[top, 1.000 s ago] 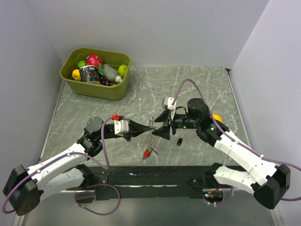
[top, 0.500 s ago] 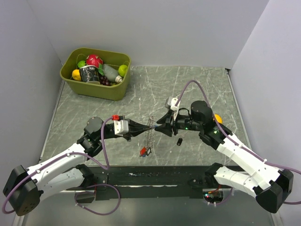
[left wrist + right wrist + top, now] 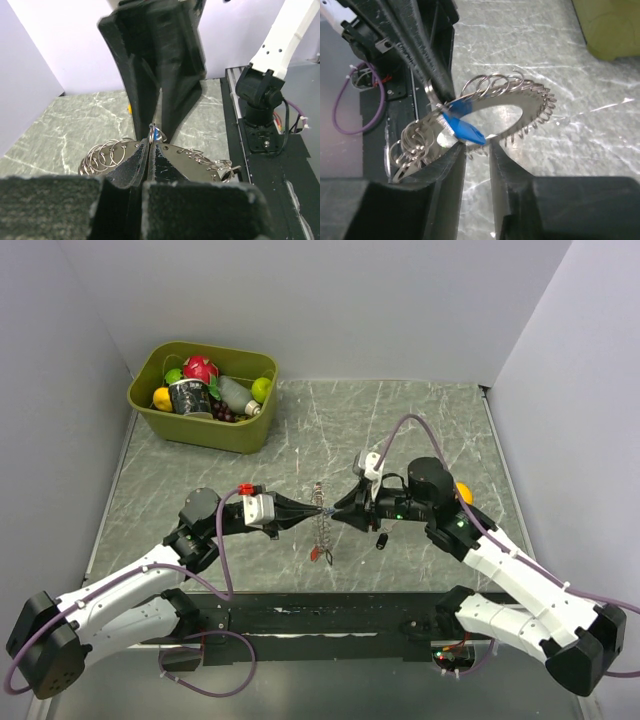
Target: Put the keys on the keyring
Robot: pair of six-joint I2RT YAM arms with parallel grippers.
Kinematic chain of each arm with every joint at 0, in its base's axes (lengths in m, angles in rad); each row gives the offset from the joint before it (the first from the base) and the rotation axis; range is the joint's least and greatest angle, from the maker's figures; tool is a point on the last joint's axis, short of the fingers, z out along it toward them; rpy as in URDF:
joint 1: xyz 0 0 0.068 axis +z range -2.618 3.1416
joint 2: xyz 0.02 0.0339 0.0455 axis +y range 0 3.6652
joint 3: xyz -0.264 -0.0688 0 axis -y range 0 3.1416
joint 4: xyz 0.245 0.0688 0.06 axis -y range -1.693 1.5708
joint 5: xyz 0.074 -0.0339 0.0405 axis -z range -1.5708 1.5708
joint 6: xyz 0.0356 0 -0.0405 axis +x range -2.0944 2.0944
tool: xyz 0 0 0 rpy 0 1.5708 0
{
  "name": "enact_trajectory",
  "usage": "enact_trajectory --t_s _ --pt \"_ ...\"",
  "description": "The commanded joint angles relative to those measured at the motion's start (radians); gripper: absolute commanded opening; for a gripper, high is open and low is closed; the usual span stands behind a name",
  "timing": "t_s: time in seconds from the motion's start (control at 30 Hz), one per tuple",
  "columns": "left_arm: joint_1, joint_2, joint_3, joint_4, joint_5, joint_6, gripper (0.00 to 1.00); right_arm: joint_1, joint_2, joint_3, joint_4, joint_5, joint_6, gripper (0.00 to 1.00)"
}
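Observation:
The blue key lies at a slant across the fingertips of my right gripper, so next my right gripper opens, lines up and takes the blue head [image 3: 465,131] between both fingers before it works the key.
The keyring [image 3: 492,100], a flat metal hoop edged with several small split rings, hangs above the table with my left gripper [image 3: 151,145] shut on its rim. A blue key [image 3: 462,128] sits on the hoop beside that grip. My right gripper [image 3: 476,150] faces it, jaws narrowed but with a gap; the blue head lies at the left fingertip. In the top view the left gripper [image 3: 318,508] and right gripper [image 3: 338,515] meet tip to tip over the keyring [image 3: 321,525]. A red key [image 3: 313,554] dangles at its bottom. A black key [image 3: 381,540] lies on the table.
A green bin [image 3: 203,400] filled with fruit and a can stands at the back left. An orange ball [image 3: 461,490] lies behind the right arm. A black strip [image 3: 300,615] runs along the near edge between the arm bases.
My right gripper has moved slightly right and its jaws have narrowed. The keyring has lifted slightly, raising the red key. The left gripper has stayed shut.

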State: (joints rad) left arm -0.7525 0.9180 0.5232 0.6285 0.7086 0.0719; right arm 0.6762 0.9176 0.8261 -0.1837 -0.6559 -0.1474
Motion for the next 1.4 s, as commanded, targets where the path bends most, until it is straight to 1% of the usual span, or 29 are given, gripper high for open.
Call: enact_trajectory --t_s 0.0,0.03,0.07,0.1,0.17,0.23,0.43,0.5,0.57,0.87,1.07,1.37 --pt "-0.002 -0.042 0.012 0.016 -0.026 0.045 0.01 0.003 -0.068 -0.005 -0.017 0.039 -0.034 0.49" --pt "-0.004 -0.044 0.012 0.010 -0.027 0.049 0.01 0.002 -0.091 -0.015 -0.017 0.042 -0.034 0.53" --pt "-0.002 -0.047 0.012 0.005 -0.031 0.055 0.01 0.002 -0.103 -0.021 -0.013 0.042 -0.034 0.61" --pt "-0.004 -0.053 0.012 -0.004 -0.031 0.061 0.01 0.003 -0.126 -0.025 -0.001 0.027 -0.032 0.64" --pt "-0.004 -0.054 0.017 -0.013 -0.034 0.068 0.01 0.002 -0.143 -0.030 0.003 0.004 -0.027 0.70" --pt "-0.002 -0.056 0.023 -0.027 -0.028 0.072 0.01 0.003 -0.154 -0.021 0.016 -0.057 -0.023 0.70" --pt "-0.002 -0.045 0.027 -0.013 -0.015 0.066 0.01 0.002 -0.103 0.007 0.078 -0.178 0.041 0.64" --pt "-0.002 -0.042 0.024 -0.003 -0.012 0.063 0.01 0.005 -0.079 0.007 0.104 -0.179 0.055 0.56" --pt "-0.004 -0.042 0.026 0.000 -0.011 0.057 0.01 0.005 -0.063 0.010 0.112 -0.165 0.071 0.52" --pt "-0.004 -0.047 0.020 0.002 -0.005 0.054 0.01 0.005 -0.017 0.004 0.176 -0.151 0.127 0.50" --pt "-0.002 -0.041 0.021 0.011 0.005 0.049 0.01 0.006 0.012 0.013 0.179 -0.137 0.131 0.44" --pt "-0.004 -0.034 0.018 0.022 0.005 0.045 0.01 0.006 0.046 0.019 0.181 -0.145 0.124 0.45"
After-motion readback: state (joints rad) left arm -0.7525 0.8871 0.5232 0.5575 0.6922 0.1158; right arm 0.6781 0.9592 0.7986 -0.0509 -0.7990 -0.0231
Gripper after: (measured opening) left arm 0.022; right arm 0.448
